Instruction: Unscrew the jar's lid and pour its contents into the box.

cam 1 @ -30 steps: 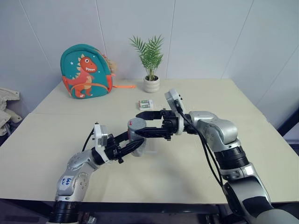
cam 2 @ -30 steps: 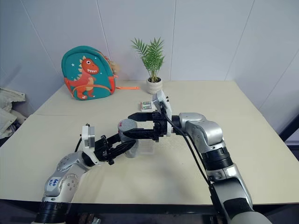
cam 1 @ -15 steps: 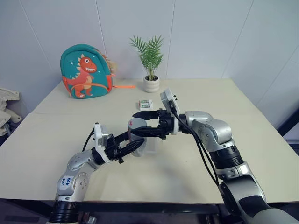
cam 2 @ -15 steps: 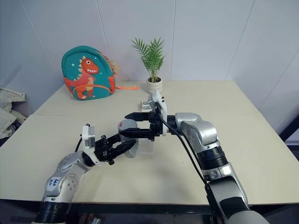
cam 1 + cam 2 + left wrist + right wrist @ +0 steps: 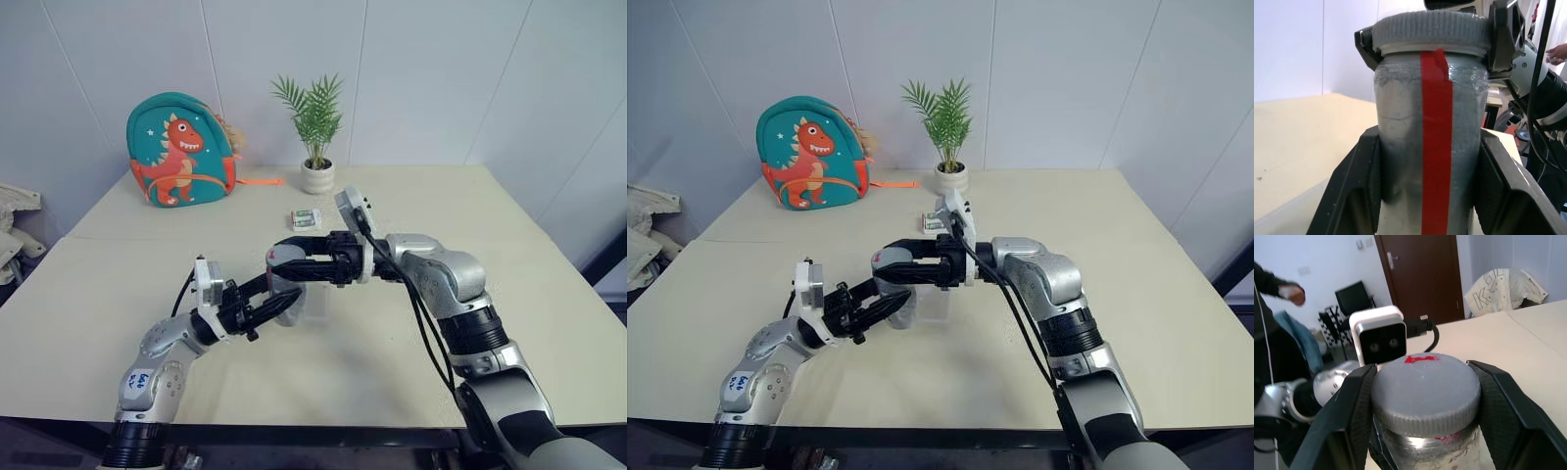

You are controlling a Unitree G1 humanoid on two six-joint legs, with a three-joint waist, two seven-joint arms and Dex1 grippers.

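Note:
The robot's right gripper needs to put the grey lid down on the table (image 5: 409, 299) beside the box, away from the left gripper. The lid still sits on the jar's top.
Above the table I hold the jar (image 5: 285, 287) upright, a silver cylinder with a red strip (image 5: 1436, 147) down its side. My left gripper (image 5: 284, 300) is shut on its body, one finger (image 5: 1359, 186) on each side. The grey ribbed lid (image 5: 1425, 384) sits on the jar's top. My right gripper (image 5: 284, 260) reaches in from the right and is shut on the lid, its fingers (image 5: 1354, 406) pressed against the rim. The box (image 5: 937, 307), a clear shallow tray, lies on the table just behind the jar. The contents are hidden by the jar's cloudy wall.
A dinosaur backpack (image 5: 179, 149) and a white plant pot (image 5: 316, 177) stand at the table's far edge. A small white packet (image 5: 307, 218) lies between them and the box. A person's arm (image 5: 1278, 286) shows in the room beyond the table.
My right gripper, open around the lid a second ago, has shut on it and rolled slightly. The left gripper and the jar have stayed put.

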